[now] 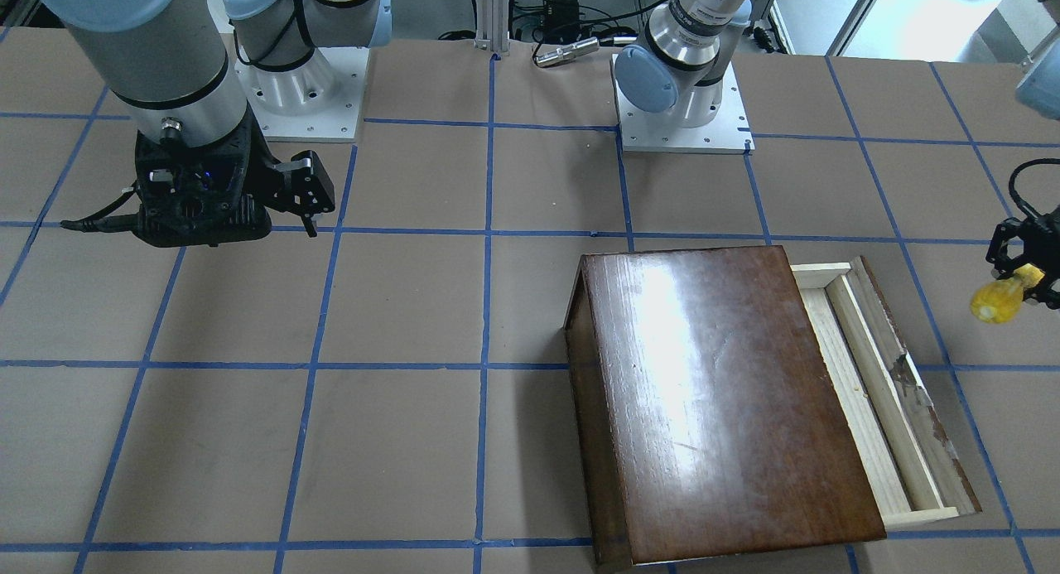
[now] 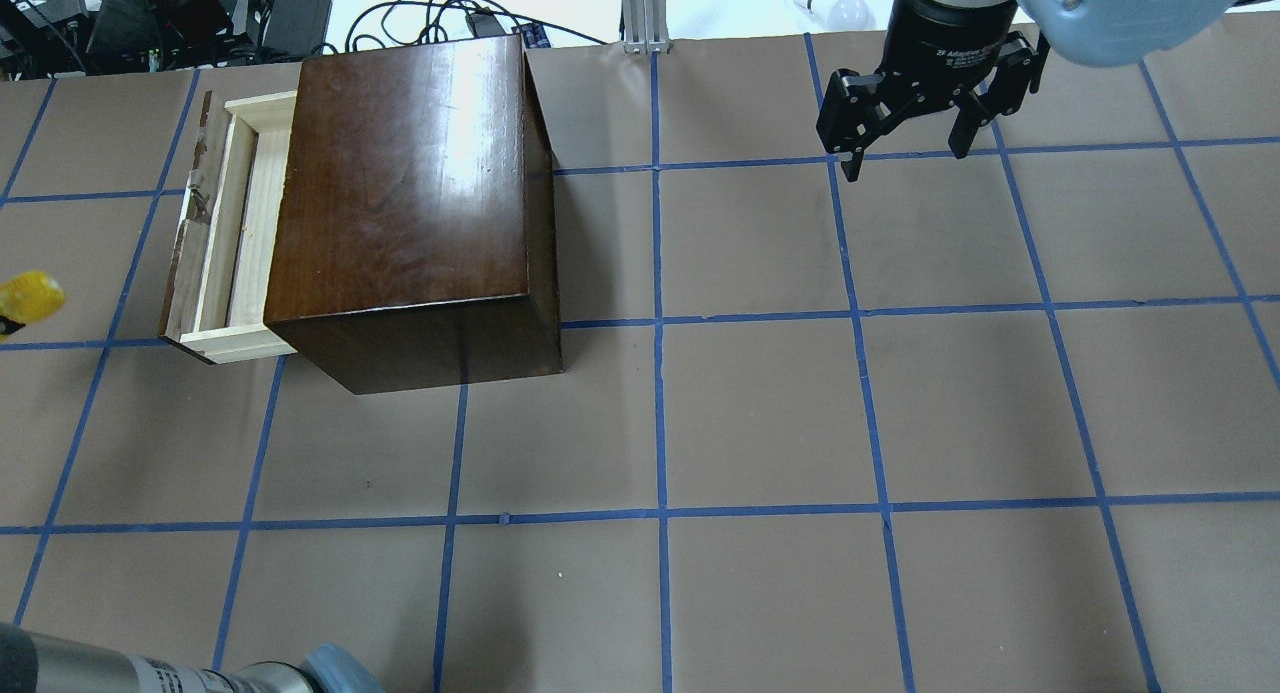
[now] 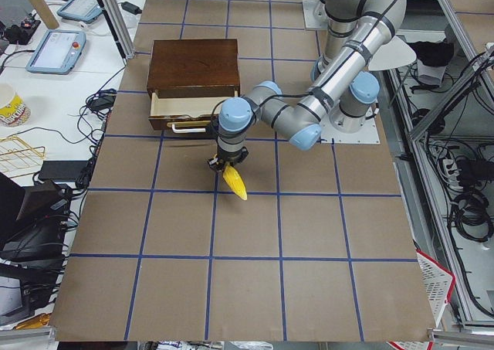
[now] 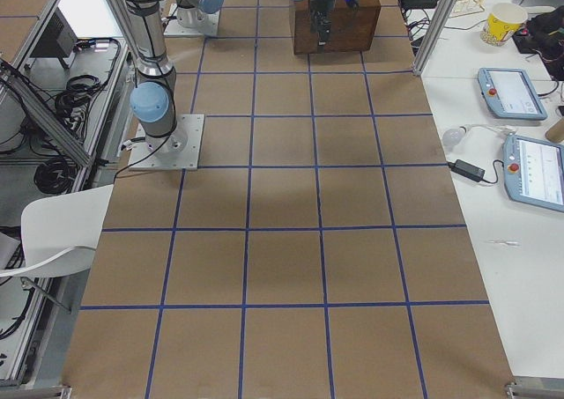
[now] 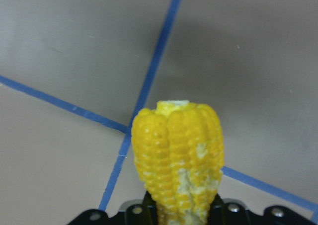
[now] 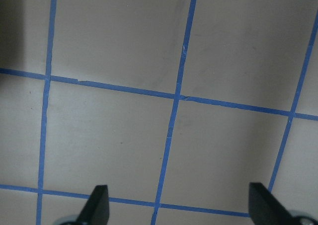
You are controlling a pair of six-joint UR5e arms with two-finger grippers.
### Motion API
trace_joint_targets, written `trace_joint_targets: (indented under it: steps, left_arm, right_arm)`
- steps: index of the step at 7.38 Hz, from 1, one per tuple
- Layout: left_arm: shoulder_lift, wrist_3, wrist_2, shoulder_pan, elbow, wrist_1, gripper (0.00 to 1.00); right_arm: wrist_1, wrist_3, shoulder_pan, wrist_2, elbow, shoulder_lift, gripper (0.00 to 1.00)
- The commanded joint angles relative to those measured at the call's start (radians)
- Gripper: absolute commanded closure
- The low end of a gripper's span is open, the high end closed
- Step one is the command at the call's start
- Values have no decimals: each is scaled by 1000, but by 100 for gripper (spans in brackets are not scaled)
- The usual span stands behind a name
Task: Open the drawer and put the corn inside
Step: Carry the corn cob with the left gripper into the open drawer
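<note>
Next, my left gripper needs to carry the yellow corn over the open drawer and let it drop onto the drawer's pale bottom [image 1: 867, 405], where it will lie lengthwise along the inside of the drawer's chipped front.
The drawer [image 1: 871, 392] of pale wood stands partly pulled out of the dark-brown cabinet [image 1: 720, 392], its chipped dark front facing away from the cabinet; it also shows in the overhead view as the drawer [image 2: 228, 235] and cabinet [image 2: 410, 183]. My left gripper [image 1: 1024, 276] is shut on the yellow corn [image 1: 997, 300], held above the table a short way beyond the drawer front and apart from it. The corn [image 5: 178, 155] is in the lower middle of the left wrist view, its tip pointing up. My right gripper [image 2: 905, 153] hangs open and empty far from the cabinet, over bare table.
Brown table [image 2: 760, 413] with a blue tape grid. The two arm bases [image 1: 683, 114] stand at the robot's edge. A side table beyond the cabinet holds tablets [image 3: 55, 50] and a cup [image 3: 9, 107]. A white chair [image 4: 62, 232] sits behind the robot.
</note>
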Motion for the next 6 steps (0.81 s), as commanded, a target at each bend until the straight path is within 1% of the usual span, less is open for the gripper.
trace_joint_targets:
  steps: [1,4,6]
  left_arm:
    - [14,-504,-22,-118,139,-135,100]
    - [29,-1011,-8,-264,148,-129,100]
    - [7,-1258,-5,-333,160,-129,100]
  right_arm:
    - [1,0,0,0,0,0,0]
    - [0,2,0,0,0,0,0]
    - [0,0,0,0,0,0,0]
